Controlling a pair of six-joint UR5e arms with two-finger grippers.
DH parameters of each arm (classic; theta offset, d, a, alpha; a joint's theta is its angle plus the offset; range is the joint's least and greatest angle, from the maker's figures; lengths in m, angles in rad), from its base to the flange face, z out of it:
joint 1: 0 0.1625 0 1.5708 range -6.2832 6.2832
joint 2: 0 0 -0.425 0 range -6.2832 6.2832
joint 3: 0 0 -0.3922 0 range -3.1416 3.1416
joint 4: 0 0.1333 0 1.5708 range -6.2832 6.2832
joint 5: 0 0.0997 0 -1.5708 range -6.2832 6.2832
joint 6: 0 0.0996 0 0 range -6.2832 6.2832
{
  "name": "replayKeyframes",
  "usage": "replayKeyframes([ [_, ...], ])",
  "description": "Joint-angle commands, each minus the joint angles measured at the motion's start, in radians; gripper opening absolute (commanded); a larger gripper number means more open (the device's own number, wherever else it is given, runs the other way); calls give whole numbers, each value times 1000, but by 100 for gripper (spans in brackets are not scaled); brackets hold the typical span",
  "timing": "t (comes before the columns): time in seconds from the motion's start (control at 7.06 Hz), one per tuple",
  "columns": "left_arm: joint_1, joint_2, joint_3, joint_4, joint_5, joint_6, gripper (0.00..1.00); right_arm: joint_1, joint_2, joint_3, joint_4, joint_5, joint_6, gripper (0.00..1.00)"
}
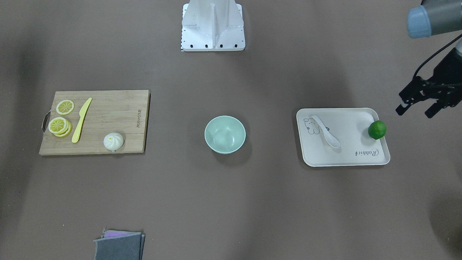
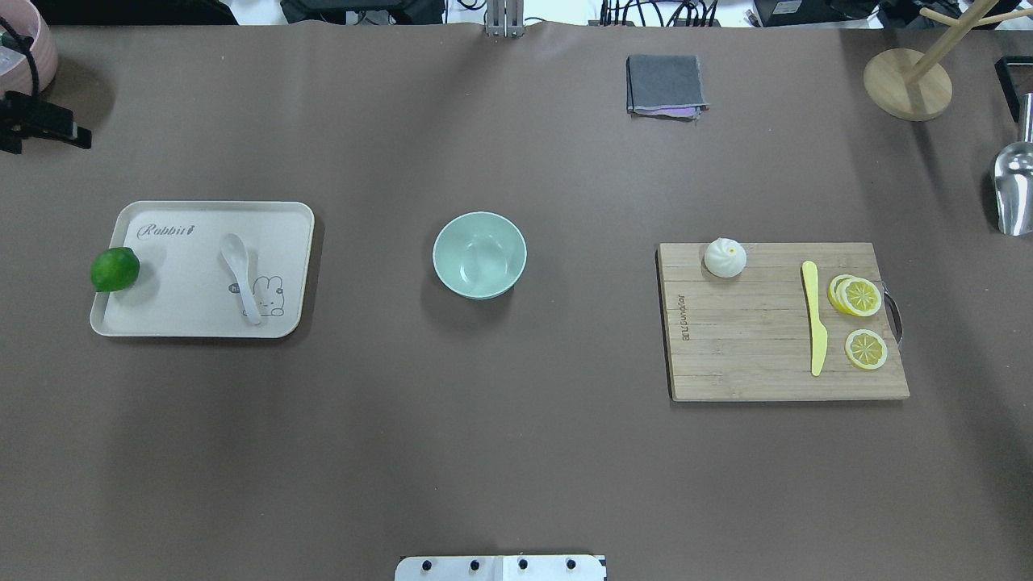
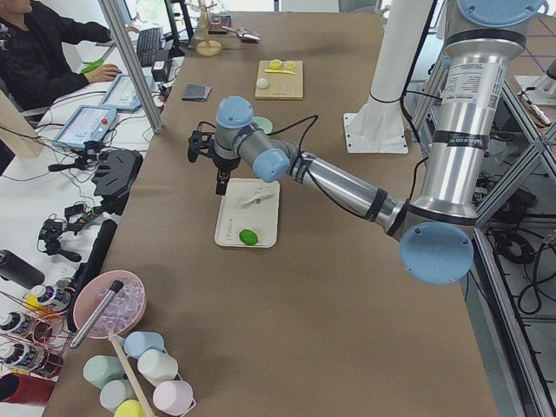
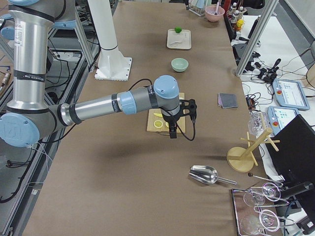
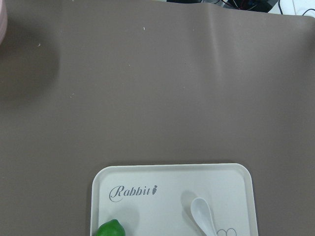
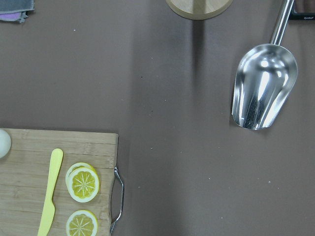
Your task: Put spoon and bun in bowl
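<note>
The middle of the white spoon's handle (image 1: 321,125) on the beige tray is next, and my left gripper needs to go there and close on it.
The white spoon (image 1: 326,131) lies on the beige tray (image 1: 346,153), scoop toward the tray's middle; it also shows in the overhead view (image 2: 240,274) and the left wrist view (image 5: 204,216). The white bun (image 1: 113,141) sits on a corner of the wooden cutting board (image 1: 108,119). The mint-green bowl (image 1: 225,134) stands empty at the table's middle. My left gripper (image 1: 415,111) is open and empty, in the air beyond the tray's lime end. My right gripper (image 4: 177,125) hangs above the table past the board; it is open.
A green lime (image 1: 377,129) sits at the tray's edge. A yellow knife (image 1: 81,120) and lemon slices (image 1: 59,125) lie on the board. A folded grey cloth (image 2: 665,85), a wooden stand (image 2: 908,81) and a metal scoop (image 2: 1015,181) are at the table's far and right sides.
</note>
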Motion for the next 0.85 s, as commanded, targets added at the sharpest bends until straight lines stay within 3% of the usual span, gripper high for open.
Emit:
replayKeyframes([
  [0.0, 109, -25, -2, -55, 123, -190, 97, -10, 7, -3, 0, 5, 94, 100],
  [0.14, 142, -72, 16, -40, 146, -326, 97, -24, 17, -7, 0, 14, 96, 100],
  [0.42, 310, -86, 8, 41, 443, -429, 97, -32, 27, -19, 1, 8, 96, 100],
  [0.71, 441, -88, 8, 52, 580, -538, 98, -41, 28, -19, 1, 14, 96, 100],
])
